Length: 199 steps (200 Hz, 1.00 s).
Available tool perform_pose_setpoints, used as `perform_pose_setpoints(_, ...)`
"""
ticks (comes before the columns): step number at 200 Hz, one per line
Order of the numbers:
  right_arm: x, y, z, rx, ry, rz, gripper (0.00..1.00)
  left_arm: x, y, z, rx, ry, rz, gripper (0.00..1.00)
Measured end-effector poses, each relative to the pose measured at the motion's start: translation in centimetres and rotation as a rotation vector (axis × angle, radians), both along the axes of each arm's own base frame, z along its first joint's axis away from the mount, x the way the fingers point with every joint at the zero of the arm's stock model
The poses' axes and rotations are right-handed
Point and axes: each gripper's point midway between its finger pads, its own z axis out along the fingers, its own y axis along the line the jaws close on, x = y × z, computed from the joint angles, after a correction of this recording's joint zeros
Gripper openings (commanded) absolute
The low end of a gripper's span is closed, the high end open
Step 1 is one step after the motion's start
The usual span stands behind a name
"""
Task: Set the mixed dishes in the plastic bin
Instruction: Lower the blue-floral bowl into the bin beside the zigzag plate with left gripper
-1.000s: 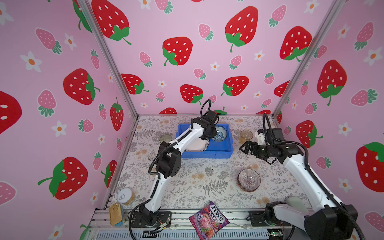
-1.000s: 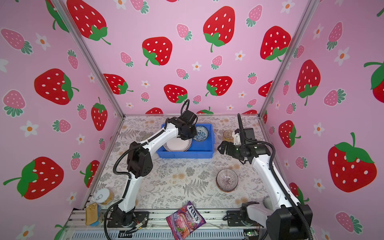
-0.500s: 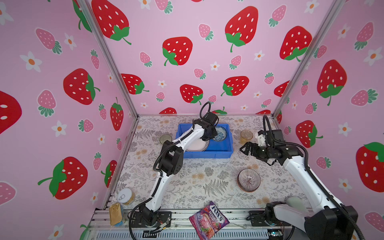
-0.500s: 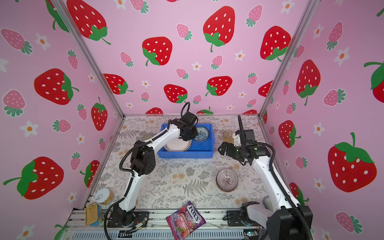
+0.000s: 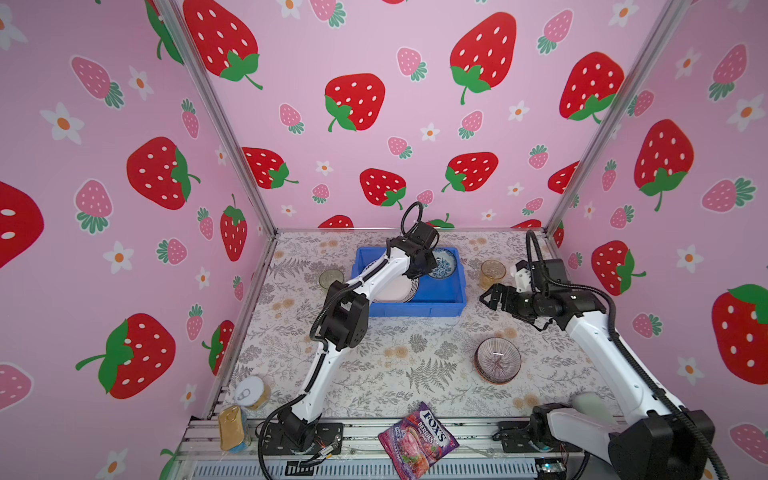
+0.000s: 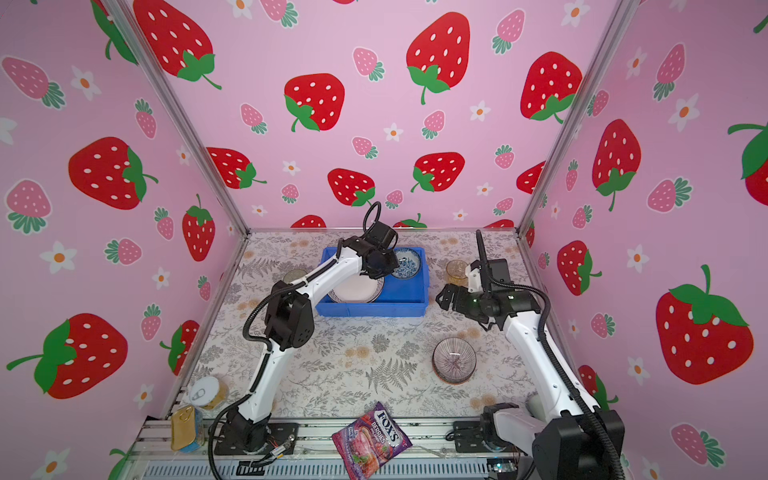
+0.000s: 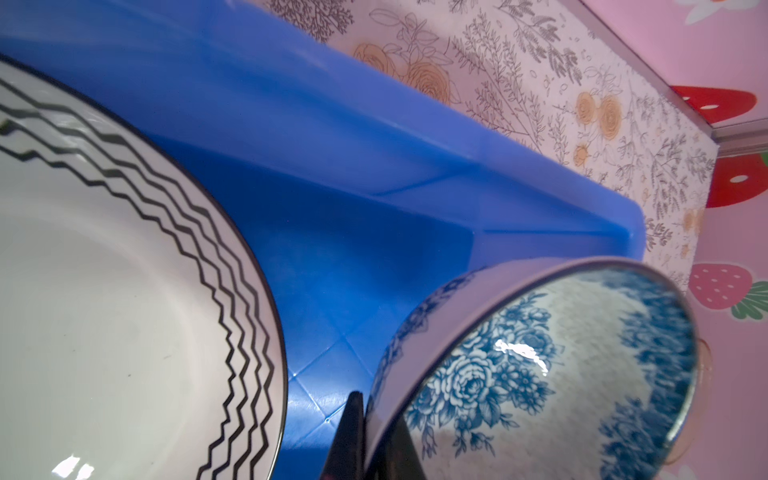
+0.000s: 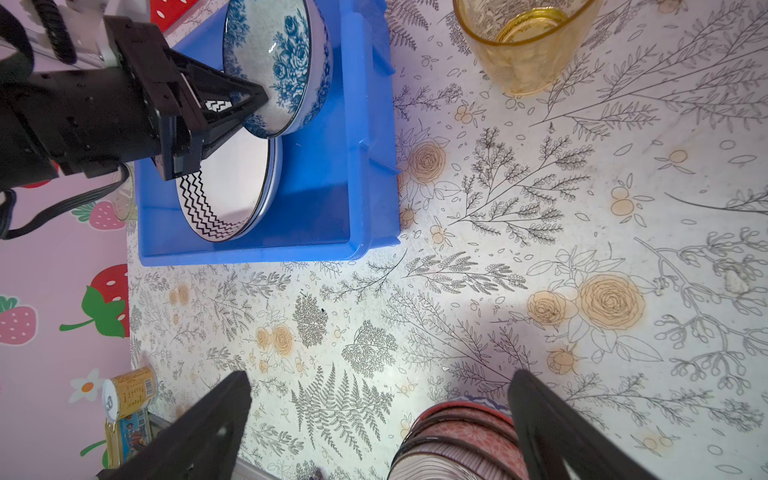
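Observation:
The robot's left gripper should release the blue floral bowl, now held tilted inside the bin, between the zigzag-rim plate and the bin's side (image 5: 437, 272) (image 7: 436, 364) near the amber tumbler.
My left gripper (image 5: 428, 266) (image 7: 370, 415) is shut on the rim of a blue floral bowl (image 5: 444, 262) (image 6: 406, 262) (image 7: 561, 374) (image 8: 286, 62). It holds the bowl tilted inside the plastic bin (image 5: 415, 311) (image 6: 374, 311) (image 7: 332, 145) (image 8: 365, 166). The zigzag-rim plate (image 5: 395, 291) (image 6: 357, 289) (image 7: 104, 311) (image 8: 232, 183) lies in the bin beside it. My right gripper (image 5: 487, 297) (image 6: 444, 297) (image 8: 380, 380) hangs open and empty above the table, right of the bin. Stacked bowls (image 5: 497, 359) (image 6: 454, 359) (image 8: 457, 440) sit below it, with an amber tumbler (image 5: 492, 274) (image 8: 523, 45) behind and a green tumbler (image 5: 331, 278) (image 6: 294, 276) left of the bin.
A purple FOX'S candy bag (image 5: 417, 438) lies at the front edge. Two gold cans (image 5: 251, 392) (image 5: 232, 428) stand at the front left corner. Pink strawberry walls close in the left, back and right sides.
The left arm's elbow has shifted slightly toward the bin, with the blue bowl still gripped there. The right arm has stayed where it was, open.

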Motion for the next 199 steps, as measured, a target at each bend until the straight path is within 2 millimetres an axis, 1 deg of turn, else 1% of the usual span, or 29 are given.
perform_pose_setpoints(29,0.1,-0.1,-0.3,-0.003,0.006,0.0,0.99,-0.2,0.2,-1.9,0.023,0.033,0.001,0.0)
perform_pose_setpoints(45,0.2,-0.1,-0.3,-0.003,0.007,-0.001,0.99,-0.4,0.4,-2.3,0.033,0.045,0.001,0.0)
perform_pose_setpoints(89,0.2,-0.1,-0.8,-0.004,0.011,0.001,0.99,-0.3,0.3,-2.1,0.031,0.042,0.001,0.0)
perform_pose_setpoints(117,0.2,-0.2,-1.1,-0.004,0.017,-0.003,0.99,0.2,0.0,-1.8,0.021,0.027,0.0,0.05)
perform_pose_setpoints(133,0.2,-0.2,-1.1,-0.005,0.019,-0.003,0.99,0.3,-0.1,-2.3,0.023,0.029,0.0,0.05)
perform_pose_setpoints(161,0.3,-0.2,-1.2,-0.004,0.024,-0.003,0.99,0.3,-0.1,-3.8,0.039,0.047,-0.003,0.05)
perform_pose_setpoints(177,0.3,-0.3,-1.4,-0.004,0.028,-0.006,0.99,0.5,-0.2,-3.7,0.034,0.043,-0.006,0.05)
perform_pose_setpoints(178,0.3,-0.3,-1.4,-0.004,0.028,-0.006,0.99,0.5,-0.2,-3.7,0.034,0.043,-0.006,0.07)
perform_pose_setpoints(181,0.3,-0.3,-1.4,-0.004,0.028,-0.006,0.99,0.5,-0.2,-3.7,0.035,0.042,-0.006,0.09)
perform_pose_setpoints(199,0.4,-0.3,-1.5,-0.004,0.031,-0.005,0.99,0.7,-0.3,-3.5,0.031,0.035,-0.008,0.13)
